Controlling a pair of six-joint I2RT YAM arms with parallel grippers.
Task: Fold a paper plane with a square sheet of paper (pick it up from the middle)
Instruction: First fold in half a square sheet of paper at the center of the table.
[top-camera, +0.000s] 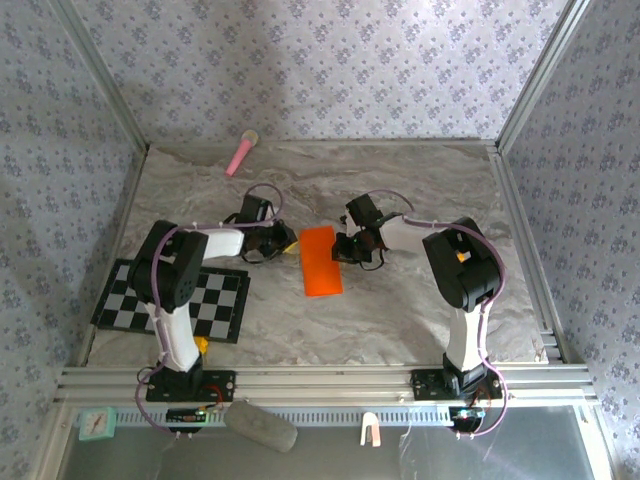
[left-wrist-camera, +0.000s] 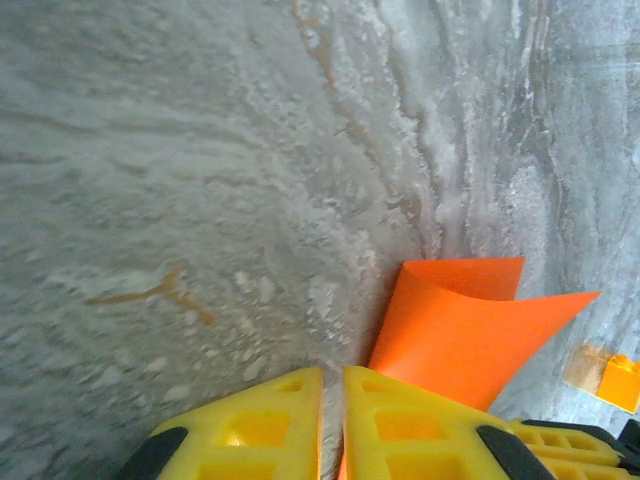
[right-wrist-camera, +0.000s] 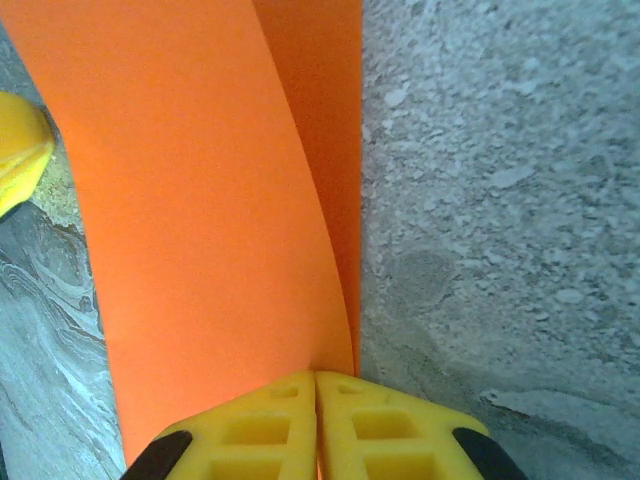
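The folded edge of the paper bulges open next to my left gripper's fingers, so that gripper should back off and pinch the fold (top-camera: 304, 232) near the paper's far corner.
The square sheet of paper (top-camera: 321, 262) is bright orange and folded over into a narrow rectangle on the marbled table, between my two grippers. My left gripper (top-camera: 287, 243) sits at its upper left corner. In the left wrist view its yellow jaws (left-wrist-camera: 332, 375) are shut to a thin slit with a sliver of orange low in it, and the paper (left-wrist-camera: 470, 330) curls up on the right. My right gripper (top-camera: 346, 248) is at the upper right edge. In the right wrist view it (right-wrist-camera: 316, 378) is shut where the top layer of the paper (right-wrist-camera: 200, 220) bends into it.
A pink stick (top-camera: 241, 153) lies at the back edge of the table. The black-and-white checkered mat (top-camera: 175, 298) lies at the near left under the left arm. Metal frame rails and patterned walls close in the table on three sides.
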